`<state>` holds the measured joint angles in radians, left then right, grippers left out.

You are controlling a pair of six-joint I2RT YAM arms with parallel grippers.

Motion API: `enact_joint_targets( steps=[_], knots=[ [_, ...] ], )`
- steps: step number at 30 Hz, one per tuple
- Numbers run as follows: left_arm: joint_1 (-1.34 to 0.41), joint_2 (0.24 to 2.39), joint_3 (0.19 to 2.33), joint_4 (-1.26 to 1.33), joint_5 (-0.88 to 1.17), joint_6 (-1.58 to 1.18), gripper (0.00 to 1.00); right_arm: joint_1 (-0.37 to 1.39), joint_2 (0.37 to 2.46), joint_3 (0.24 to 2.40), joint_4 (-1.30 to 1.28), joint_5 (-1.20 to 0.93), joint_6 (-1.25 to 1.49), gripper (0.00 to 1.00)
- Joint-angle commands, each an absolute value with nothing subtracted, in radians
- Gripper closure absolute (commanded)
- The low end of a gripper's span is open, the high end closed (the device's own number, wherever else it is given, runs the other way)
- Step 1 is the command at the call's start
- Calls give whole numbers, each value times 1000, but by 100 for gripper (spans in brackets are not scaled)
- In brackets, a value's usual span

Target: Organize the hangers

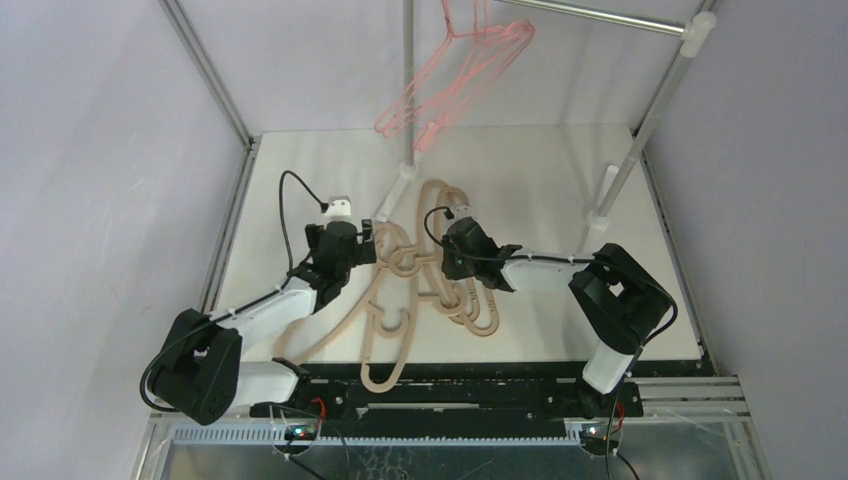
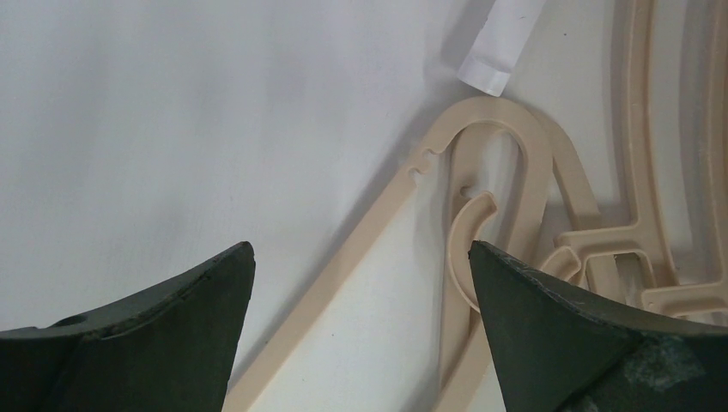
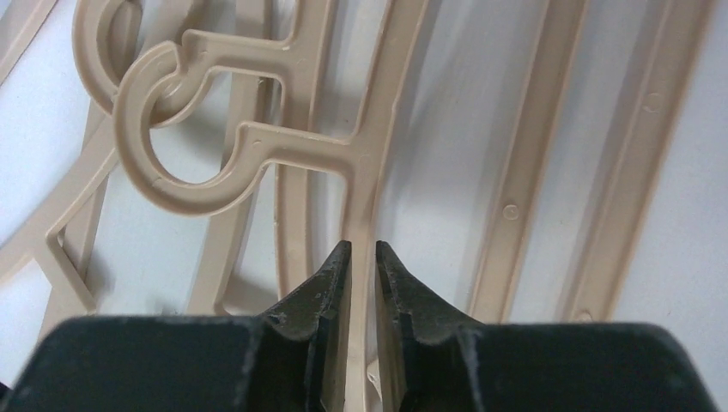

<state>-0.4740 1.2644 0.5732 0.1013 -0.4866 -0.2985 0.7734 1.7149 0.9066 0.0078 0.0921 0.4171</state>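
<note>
The beige hanger's bar is overlapped from above by one finger of my right gripper, so next my right gripper opens, moves deeper and closes around it beside the hook (image 3: 359,206).
Several beige hangers (image 1: 430,290) lie tangled on the white table between my arms. Pink wire hangers (image 1: 455,75) hang from the rack bar at the back. My left gripper (image 1: 365,235) is open and empty over the pile's left edge. In the left wrist view (image 2: 360,249) a thin beige hanger arm (image 2: 343,266) runs between its fingers, and a hook (image 2: 459,232) lies by the right finger. My right gripper (image 1: 447,243) is shut on a beige hanger's bar in the middle of the pile. In the right wrist view (image 3: 362,245) the bar (image 3: 369,163) passes between the fingers, below a hook (image 3: 150,163).
The metal rack stands at the back: a centre pole (image 1: 408,90), a slanted right pole (image 1: 655,110) and a top bar (image 1: 600,15). Its white feet (image 1: 395,195) (image 1: 603,200) rest on the table. One foot (image 2: 502,43) lies just beyond the left gripper.
</note>
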Motion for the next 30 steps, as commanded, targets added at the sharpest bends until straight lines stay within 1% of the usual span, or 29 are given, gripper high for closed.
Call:
enact_joint_targets(
  steps=[1,3,6,9,10,11,14,18,24,30],
  knots=[
    [-477,1251,619,117,-479,-300,0,773,1712,933,78,95,411,77],
    [-478,1245,617,120,-439,-296,0,773,1707,934,81,97,411,75],
    [-534,1221,602,129,-400,-299,1,770,1693,941,58,102,408,67],
    [-595,1189,590,111,-444,-308,0,778,1675,952,28,120,388,54],
    [-604,1187,591,100,-452,-314,1,780,1674,957,18,125,384,51],
    [-607,1186,591,91,-455,-323,0,781,1673,963,7,127,385,49],
    [-607,1185,590,71,-467,-333,1,779,1683,967,4,108,385,48],
    [-607,1175,582,64,-468,-344,0,772,1711,970,6,70,382,50],
    [-607,1160,565,53,-462,-347,0,736,1755,980,8,2,403,58],
    [-608,1123,546,44,-454,-348,0,743,1774,982,2,-2,406,57]
  ],
)
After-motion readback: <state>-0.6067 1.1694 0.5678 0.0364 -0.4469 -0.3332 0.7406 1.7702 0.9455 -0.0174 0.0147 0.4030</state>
